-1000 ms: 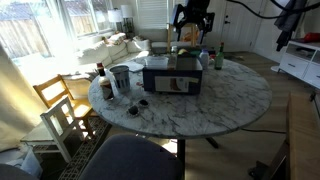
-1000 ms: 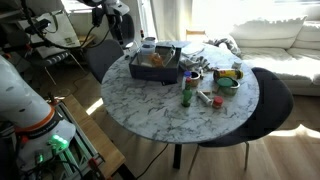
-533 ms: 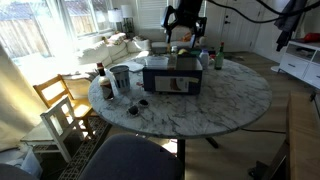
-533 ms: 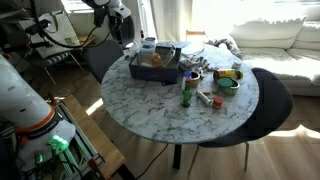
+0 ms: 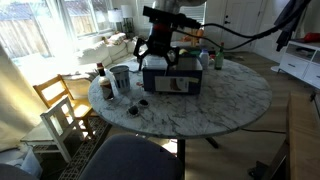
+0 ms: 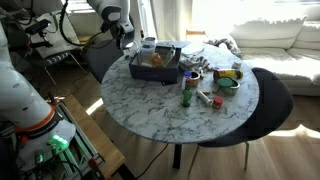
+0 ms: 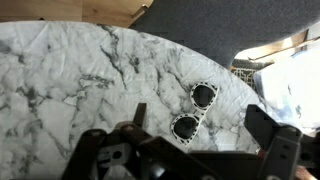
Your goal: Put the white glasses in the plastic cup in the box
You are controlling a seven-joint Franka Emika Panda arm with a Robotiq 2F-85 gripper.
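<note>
I will next lower my gripper to the white glasses and close it on the glasses' bridge [image 5: 138,107] [image 7: 196,112], between their dark lenses.
The white glasses [image 7: 190,110] have dark lenses and lie flat on the marble table [image 7: 60,80]. In the wrist view they sit just below and between my open, empty gripper's [image 7: 205,128] fingers. In an exterior view the glasses [image 5: 138,106] lie near the table's front left edge. The grey plastic cup [image 5: 120,79] stands upright left of the dark grey-blue box [image 5: 172,76]. My gripper [image 5: 157,57] hangs above the table, in front of the box's left end. The box [image 6: 155,66] and my gripper [image 6: 128,40] also show in an exterior view.
A slim brown bottle with a red cap [image 5: 100,80] stands beside the cup. A dark bottle [image 5: 220,60] stands right of the box. A green bottle [image 6: 186,93], a green bowl [image 6: 228,82] and small items lie past the box. Chairs [image 5: 60,110] ring the table.
My arm has swung to the left, down over the glasses, in front of the box. The table things have not moved.
</note>
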